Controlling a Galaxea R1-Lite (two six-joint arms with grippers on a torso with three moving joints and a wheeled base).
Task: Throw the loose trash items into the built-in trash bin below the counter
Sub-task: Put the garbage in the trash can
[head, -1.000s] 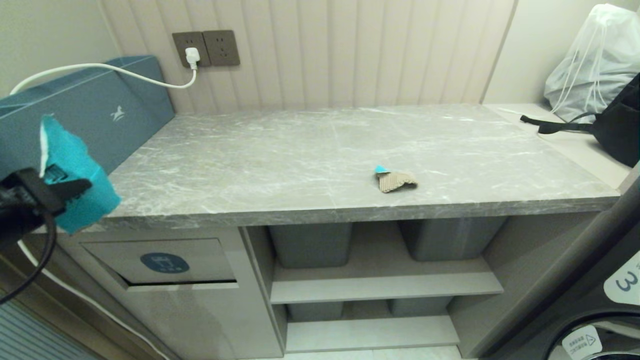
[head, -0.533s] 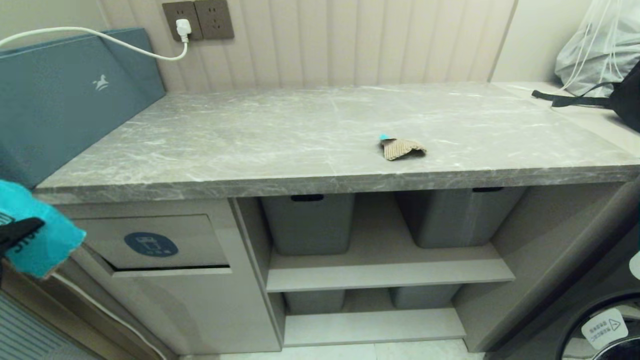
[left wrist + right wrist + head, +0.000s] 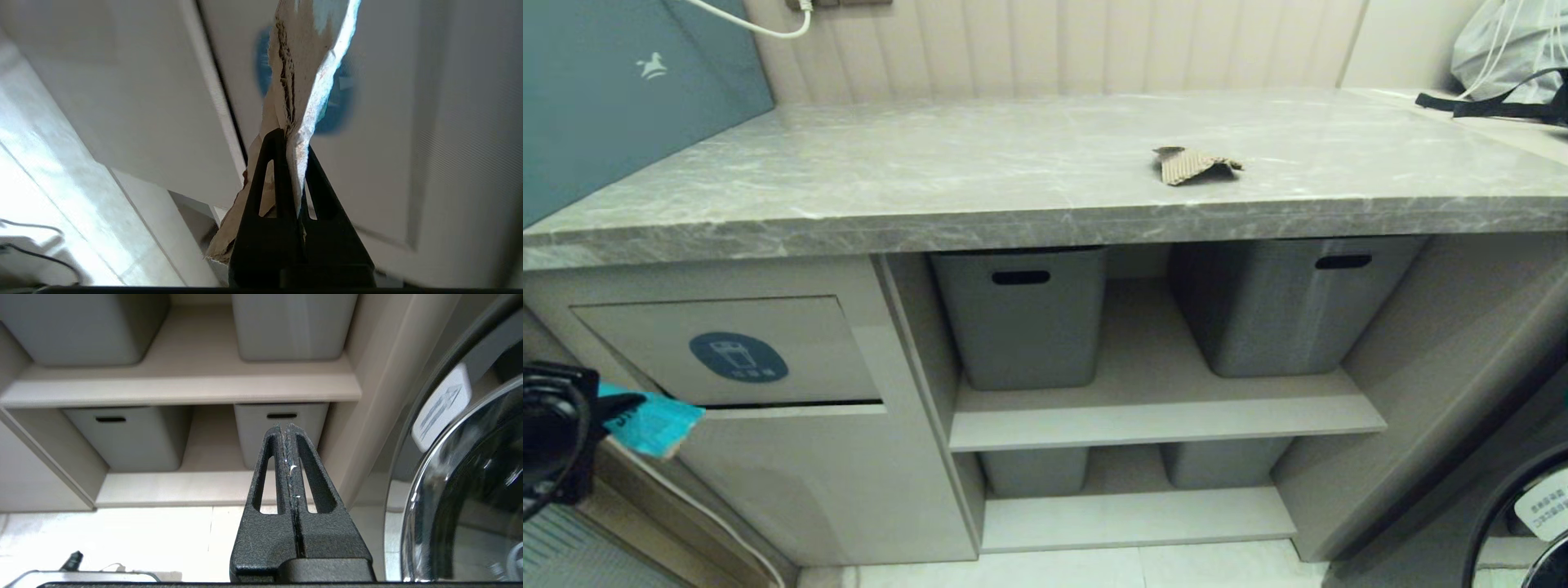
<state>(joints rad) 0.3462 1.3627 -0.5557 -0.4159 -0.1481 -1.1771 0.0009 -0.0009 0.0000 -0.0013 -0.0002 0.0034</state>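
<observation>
My left gripper is going to drop the trash scrap inside the bin (image 3: 844, 376), through the opening under the lower edge of the flap.
My left gripper (image 3: 625, 403) is shut on a trash scrap (image 3: 654, 423), turquoise on one face and tan on the other (image 3: 300, 77). It hangs low at the left, just in front of the built-in trash bin's flap (image 3: 792, 347) with its round blue sticker (image 3: 738, 357). In the left wrist view the scrap stands pinched between the black fingers (image 3: 276, 171), pointing at the flap and sticker (image 3: 335, 118). A second brown ribbed scrap (image 3: 1194, 164) lies on the grey marble counter (image 3: 931, 175). My right gripper (image 3: 284, 430) is shut and empty, parked low facing the shelves.
Grey tubs (image 3: 1021, 314) (image 3: 1278, 298) with slot handles stand on the open shelves right of the bin, with more below. A big teal box (image 3: 621, 90) leans at the counter's back left. A washing machine door (image 3: 1531, 523) is at the lower right.
The head view has tilted down, so the counter now sits high and the cabinet front fills the picture. My left gripper with the turquoise scrap has dropped from counter height to the bin flap's lower edge.
</observation>
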